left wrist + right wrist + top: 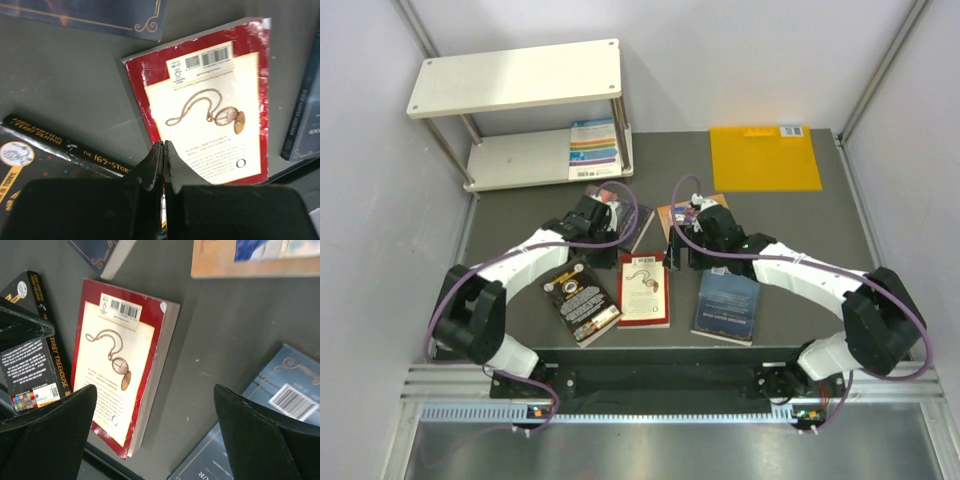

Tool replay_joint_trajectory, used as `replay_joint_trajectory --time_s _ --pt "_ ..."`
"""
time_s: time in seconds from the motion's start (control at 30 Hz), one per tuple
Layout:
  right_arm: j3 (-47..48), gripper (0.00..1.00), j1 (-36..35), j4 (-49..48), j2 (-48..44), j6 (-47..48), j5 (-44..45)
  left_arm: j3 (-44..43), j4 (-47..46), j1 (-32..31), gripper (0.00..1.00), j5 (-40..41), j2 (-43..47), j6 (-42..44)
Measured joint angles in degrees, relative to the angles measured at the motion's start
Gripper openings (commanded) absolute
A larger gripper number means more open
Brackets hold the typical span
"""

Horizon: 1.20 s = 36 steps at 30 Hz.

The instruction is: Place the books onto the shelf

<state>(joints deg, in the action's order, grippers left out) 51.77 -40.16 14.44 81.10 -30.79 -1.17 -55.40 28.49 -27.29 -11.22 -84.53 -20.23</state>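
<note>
The red-and-white book's long page edge (668, 280) (159, 356) faces the dark blue book. My right gripper will go there next and close on it.
Several books lie flat on the dark table: a black one (582, 300), a red-and-white one (645, 288) and a dark blue one (728, 306). A dark ornamented book (100, 15) and an orange-brown one (255, 257) lie farther back, half under the arms. My left gripper (600, 218) is shut, its fingertips (160, 150) pressed together above the red-and-white book's (205, 110) left edge, gripping none of the books. My right gripper (155, 390) is open over bare table between the red-and-white book (120, 360) and the dark blue book (280, 400). The cream shelf (515, 78) stands back left.
A book with coloured stripes (595, 150) lies on the shelf's lower board (520, 160). A flat orange-yellow sheet (765, 158) rests at the back right. Pale walls close in on both sides, and a metal rail (660, 385) runs along the near edge.
</note>
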Motion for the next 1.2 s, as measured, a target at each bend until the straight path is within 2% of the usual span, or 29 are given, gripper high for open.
replay_joint_trajectory --time_s 0.2,0.5,0.6,0.63,0.7,0.73,0.83,1.2 --pt "-6.0 1.00 1.9 -8.0 2.7 -6.0 -8.2 0.0 0.1 -0.6 0.00 -0.1 -4.7 -2.6" --pt "-8.8 0.97 2.4 -20.3 9.6 -14.5 -16.1 -0.1 -1.6 -2.4 0.00 -0.3 -9.2 -4.8" --pt "-8.9 0.92 2.5 -23.4 11.8 -16.3 -18.1 -1.0 -1.7 -2.6 0.00 -0.8 -10.7 -5.7" --pt "-9.0 0.86 2.4 -24.3 12.3 -16.8 -18.7 -1.3 -1.7 -2.6 0.00 -0.9 -11.1 -5.9" --pt "-9.2 0.79 2.5 -25.7 13.0 -17.6 -19.7 -1.9 -1.4 -2.6 0.00 -1.3 -11.8 -6.5" --pt "-9.5 0.72 2.4 -26.6 13.2 -18.1 -20.2 -2.2 -1.4 -2.6 0.00 -1.4 -12.1 -6.8" --pt "-10.3 0.63 2.5 -28.8 13.2 -19.0 -21.3 -2.8 -1.2 -2.6 0.00 -1.8 -12.8 -7.2" --pt "-10.2 0.60 0.7 -31.3 13.2 -20.4 -22.9 -3.7 -0.3 -2.5 0.00 -2.0 -13.5 -7.7"
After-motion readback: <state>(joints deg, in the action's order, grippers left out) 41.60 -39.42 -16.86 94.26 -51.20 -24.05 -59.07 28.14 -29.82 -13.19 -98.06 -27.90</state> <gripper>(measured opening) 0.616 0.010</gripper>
